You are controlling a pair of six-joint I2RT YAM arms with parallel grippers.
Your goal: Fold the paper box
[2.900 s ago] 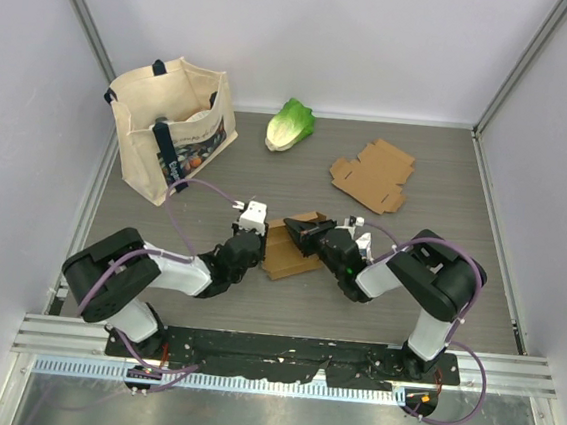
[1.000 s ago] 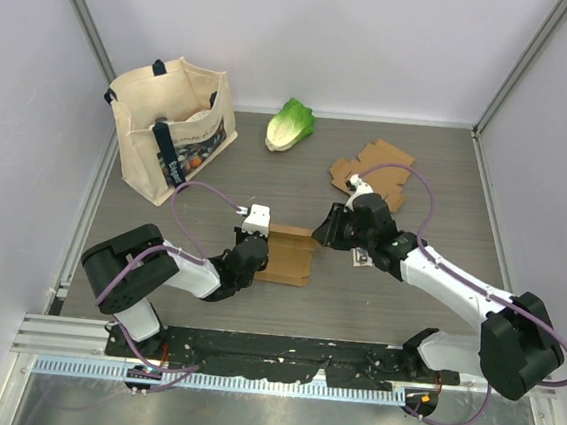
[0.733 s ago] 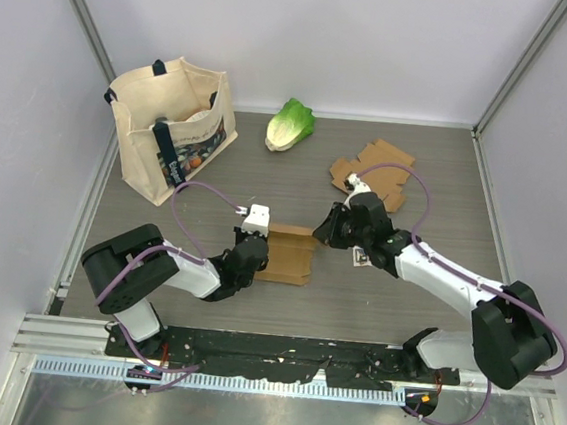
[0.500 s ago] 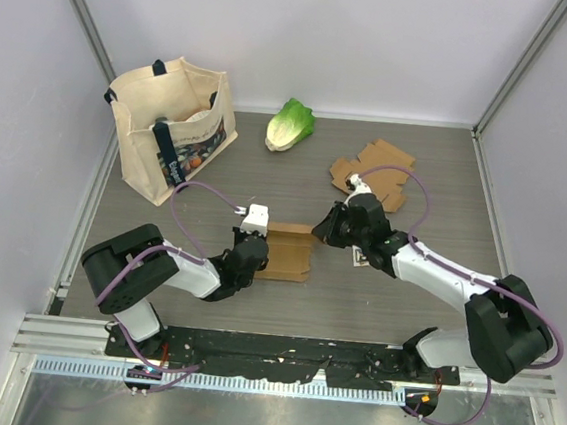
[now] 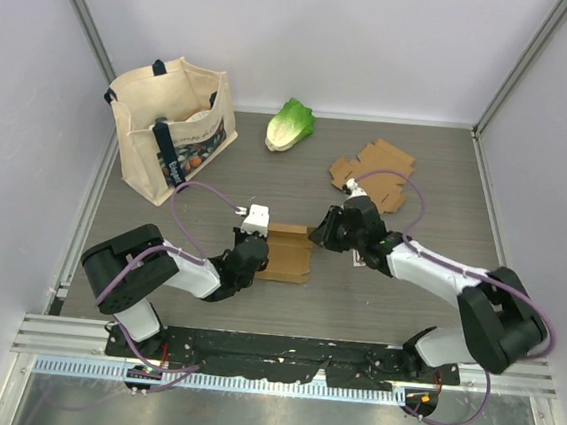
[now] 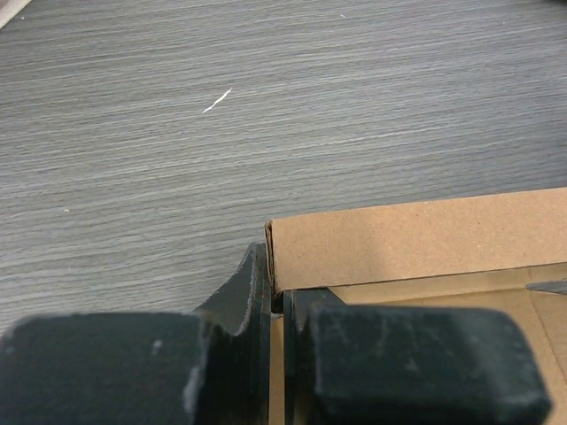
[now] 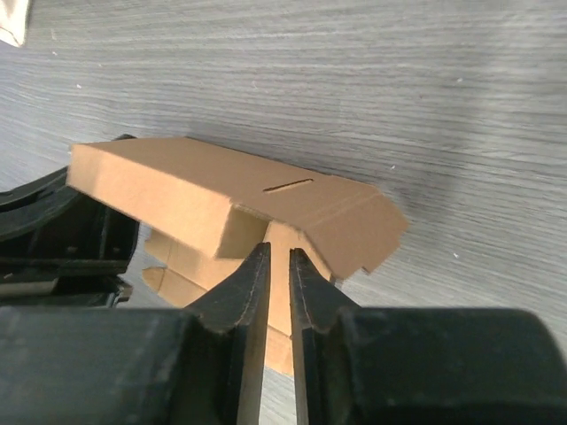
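Observation:
The slotted flap leans away from the box, past the empty fingers of my right gripper, so next my right gripper opens and grabs the flap's loose end (image 7: 383,239).
The brown paper box (image 5: 287,254) lies partly folded on the table between both grippers. My left gripper (image 5: 259,246) is shut on the box's left wall; in the left wrist view the jaws (image 6: 276,297) pinch the edge of the upright cardboard wall (image 6: 407,235). My right gripper (image 5: 321,233) is at the box's right end. In the right wrist view its jaws (image 7: 278,254) stand nearly together with a thin gap, tips against the box (image 7: 204,190) under its slotted flap (image 7: 345,221), with nothing gripped between them.
A canvas tote bag (image 5: 171,126) stands at the back left. A green lettuce (image 5: 290,125) lies at the back centre. A flat, unfolded cardboard blank (image 5: 373,173) lies at the back right, just behind my right arm. Enclosure walls surround the table.
My right arm swung out from low beside the box and now reaches in from the right, edging left to the box's right end. The box lies straighter. My left gripper keeps its hold.

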